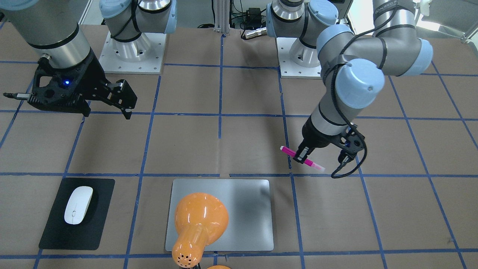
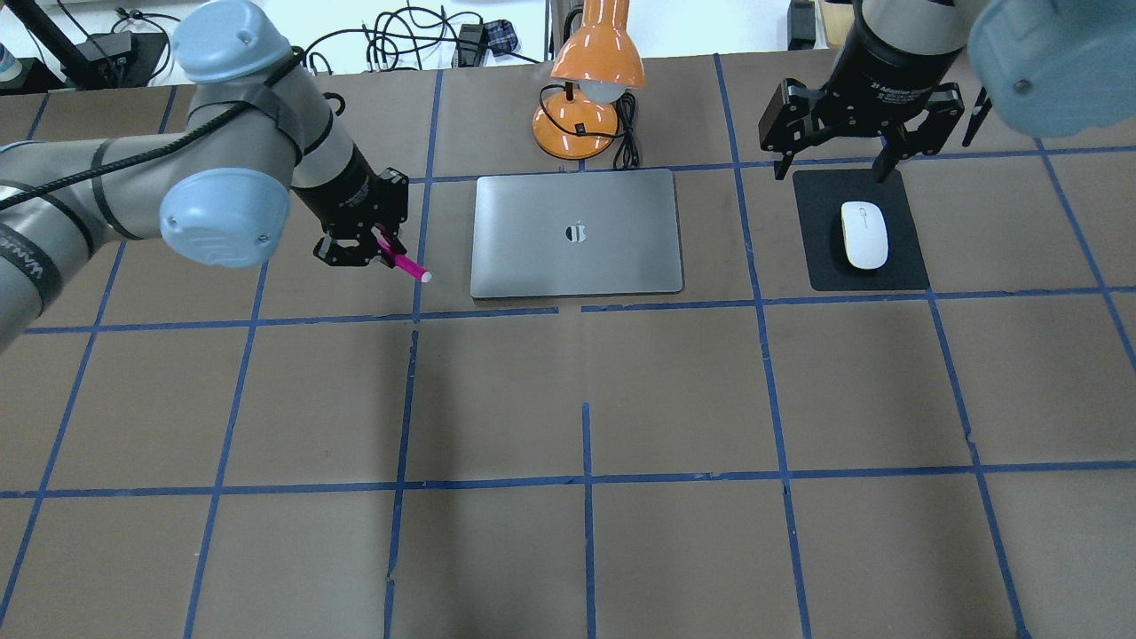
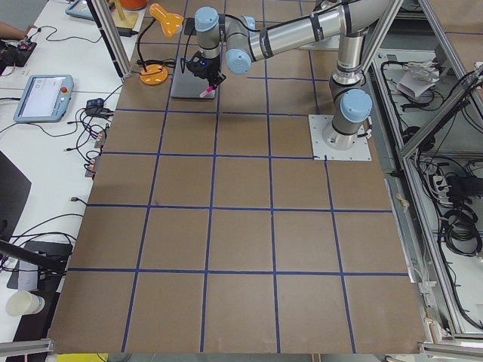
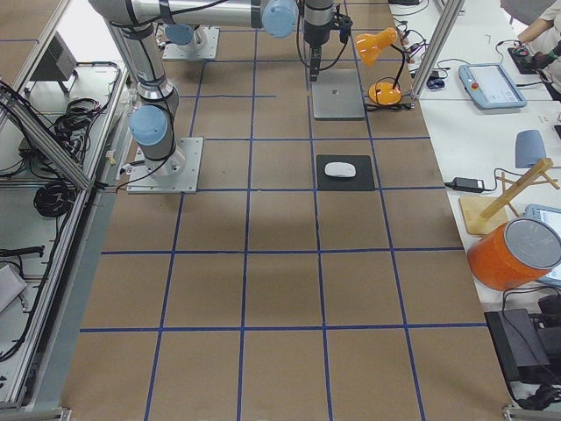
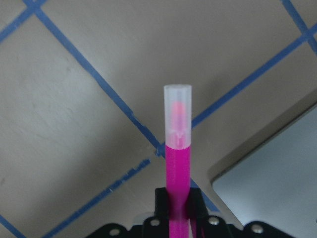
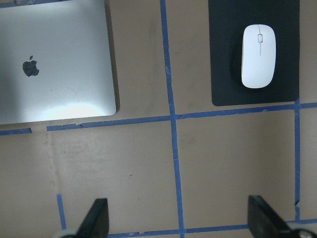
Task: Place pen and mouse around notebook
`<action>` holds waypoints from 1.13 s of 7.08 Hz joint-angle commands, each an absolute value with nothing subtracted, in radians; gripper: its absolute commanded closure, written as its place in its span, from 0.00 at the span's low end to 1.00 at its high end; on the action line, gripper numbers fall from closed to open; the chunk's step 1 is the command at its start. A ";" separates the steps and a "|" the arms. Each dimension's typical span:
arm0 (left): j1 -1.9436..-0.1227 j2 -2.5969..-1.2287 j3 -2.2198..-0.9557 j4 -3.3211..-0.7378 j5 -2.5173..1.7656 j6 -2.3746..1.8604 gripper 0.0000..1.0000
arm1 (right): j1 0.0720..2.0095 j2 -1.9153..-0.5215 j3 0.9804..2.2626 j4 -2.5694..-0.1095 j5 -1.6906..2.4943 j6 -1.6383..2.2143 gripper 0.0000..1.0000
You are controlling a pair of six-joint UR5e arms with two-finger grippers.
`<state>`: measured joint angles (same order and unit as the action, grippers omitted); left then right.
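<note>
Next, my left gripper sets the magenta pen, still held well above the table, down on the bare table (image 1: pixel 220 157) between the notebook and the loose end of the blue tape.
The silver-grey notebook (image 2: pixel 577 232) lies flat in the middle of the far table, partly behind an orange lamp in the front-facing view (image 1: pixel 239 209). My left gripper (image 2: pixel 368 251) is shut on the magenta pen (image 2: pixel 404 265) and holds it well above the table, off the notebook's left side; its pale cap (image 5: pixel 177 114) points away from the notebook's corner (image 5: pixel 277 183). The white mouse (image 2: pixel 863 234) rests on a black mat (image 2: pixel 859 229) right of the notebook. My right gripper (image 2: pixel 830 164) hangs open high over the mat's far edge, with nothing between its fingers (image 6: pixel 96 218).
An orange desk lamp (image 2: pixel 586 89) stands behind the notebook, its cord trailing beside the base. Blue tape lines grid the brown table (image 2: pixel 586 444). The robot bases (image 1: pixel 130 48) are bolted on white plates. Cables and devices lie beyond the table's far edge.
</note>
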<state>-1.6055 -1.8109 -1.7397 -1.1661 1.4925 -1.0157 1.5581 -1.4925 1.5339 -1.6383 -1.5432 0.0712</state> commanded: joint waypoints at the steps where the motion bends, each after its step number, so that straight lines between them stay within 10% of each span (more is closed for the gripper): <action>1: -1.748 -1.838 -1.744 -1.143 1.491 -1.289 1.00 | 1.559 -1.503 1.552 -1.638 -1.546 0.075 0.00; 8: -1.924 -2.000 -1.766 -0.974 1.479 -1.624 1.00 | 1.559 -1.503 1.554 -1.638 -1.545 0.074 0.00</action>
<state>-1.9188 -1.9702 -1.7626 -0.9910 1.4806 -1.5842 1.5583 -1.5032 1.5541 -1.6384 -1.5491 0.0725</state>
